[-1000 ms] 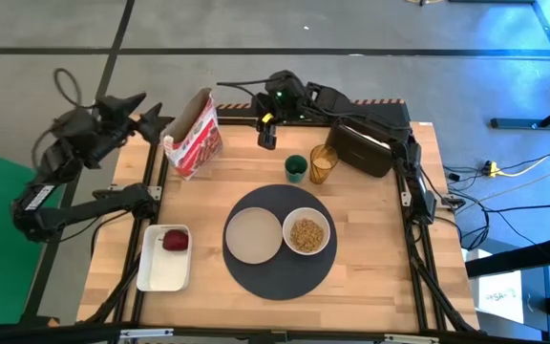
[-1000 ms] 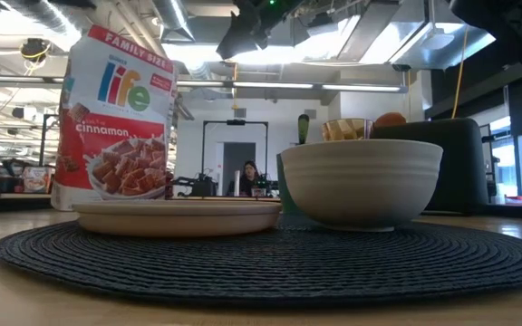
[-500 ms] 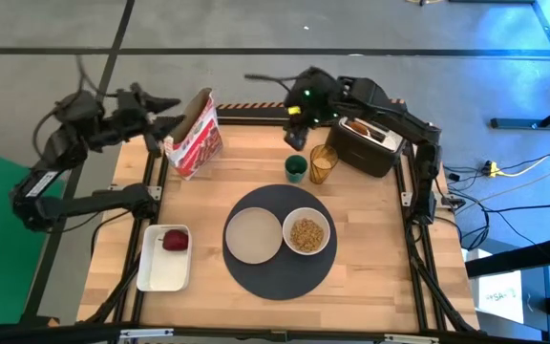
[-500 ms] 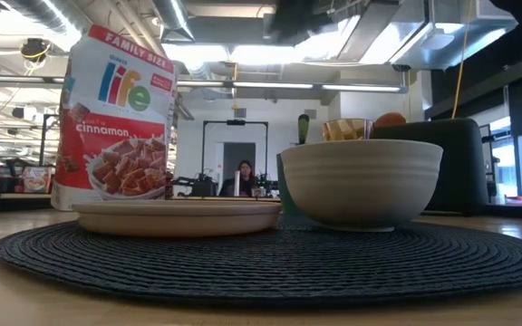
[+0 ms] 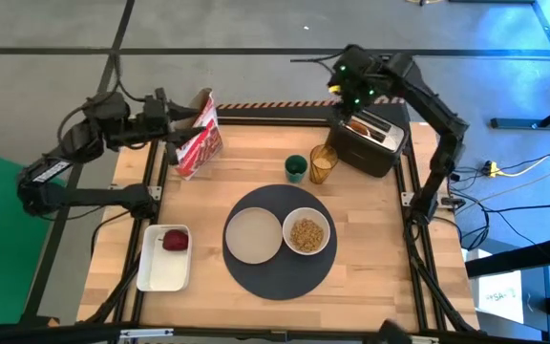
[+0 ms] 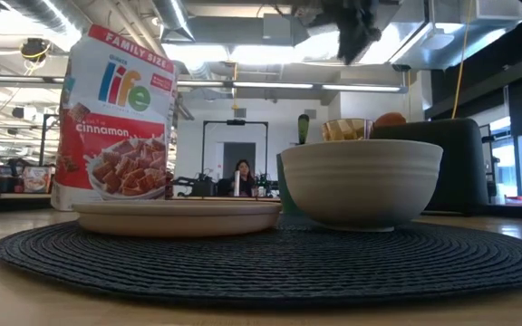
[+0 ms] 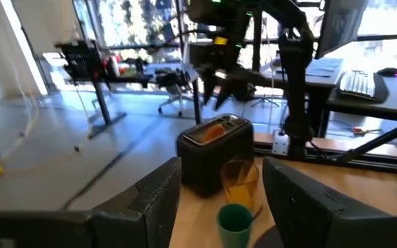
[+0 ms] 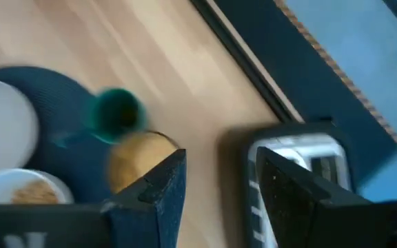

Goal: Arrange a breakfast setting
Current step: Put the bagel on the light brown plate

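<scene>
My right gripper will next grip the raised top of the toasted round (image 5: 358, 126), where it pokes up from the black toaster next to the amber glass.
The dark grey mat (image 5: 280, 272) lies at the table's middle. On it sit the beige plate (image 5: 254, 234) and the white bowl (image 5: 306, 232) with cereal. Behind them stand the green cup (image 5: 296, 168) and the amber glass (image 5: 324, 163). The red fruit (image 5: 174, 240) lies in the white tray (image 5: 160, 272). A toasted round (image 5: 359, 126) sticks up from the black toaster (image 5: 375, 151). My right gripper (image 8: 219, 165) hovers open above the toaster. My left gripper (image 7: 219, 200) is open and level, at the top of the cereal box (image 5: 199, 139), with nothing between its fingers.
The cereal box stands at the far left of the table, close under my left gripper (image 5: 178, 120). The toaster fills the far right corner. Bare wood lies along the near edge and right of the mat. A person shows far off in the room (image 6: 241, 174).
My right gripper has swung from the middle of the far edge toward the table's right, rising and tipping until it is over the toaster. My left gripper has moved toward the table's right, up to the cereal box, and has turned more level.
</scene>
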Available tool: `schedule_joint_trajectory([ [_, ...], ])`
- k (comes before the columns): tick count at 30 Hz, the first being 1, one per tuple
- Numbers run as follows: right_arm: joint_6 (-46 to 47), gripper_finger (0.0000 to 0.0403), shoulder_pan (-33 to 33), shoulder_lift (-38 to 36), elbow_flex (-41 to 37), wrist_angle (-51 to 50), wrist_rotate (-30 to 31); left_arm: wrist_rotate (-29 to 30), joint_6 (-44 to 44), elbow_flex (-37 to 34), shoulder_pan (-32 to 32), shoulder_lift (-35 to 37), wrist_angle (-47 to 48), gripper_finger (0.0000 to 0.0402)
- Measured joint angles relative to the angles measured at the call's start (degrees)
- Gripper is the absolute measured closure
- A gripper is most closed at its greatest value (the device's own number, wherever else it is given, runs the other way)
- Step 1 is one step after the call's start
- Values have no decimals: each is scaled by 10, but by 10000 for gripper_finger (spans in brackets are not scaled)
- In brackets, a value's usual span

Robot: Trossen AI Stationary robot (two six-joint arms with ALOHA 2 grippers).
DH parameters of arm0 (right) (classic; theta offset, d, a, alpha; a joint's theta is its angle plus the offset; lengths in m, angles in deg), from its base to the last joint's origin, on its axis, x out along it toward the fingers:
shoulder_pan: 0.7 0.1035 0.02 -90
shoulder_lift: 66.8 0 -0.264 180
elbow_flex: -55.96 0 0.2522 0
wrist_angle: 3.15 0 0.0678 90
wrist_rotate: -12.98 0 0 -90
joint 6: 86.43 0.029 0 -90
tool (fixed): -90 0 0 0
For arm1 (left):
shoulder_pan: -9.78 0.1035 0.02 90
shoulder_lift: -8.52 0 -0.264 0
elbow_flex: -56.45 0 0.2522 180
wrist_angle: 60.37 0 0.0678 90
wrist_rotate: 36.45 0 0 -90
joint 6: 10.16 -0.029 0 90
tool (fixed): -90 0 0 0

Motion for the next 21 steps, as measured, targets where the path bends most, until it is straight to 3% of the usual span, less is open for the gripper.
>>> schedule_joint_trajectory([
  [8,-50,237,-128,-34,-151,-2,-8,93,15,0,-79,-62,-40,204],
  [11,-57,237,-156,-46,-206,-3,-46,123,16,0,-91,-82,-58,204],
  [14,-84,237,-170,-60,-258,3,-94,141,16,0,-101,-99,-59,204],
  [21,-98,237,-168,-68,-336,52,-82,166,15,0,-112,-131,-67,204],
])
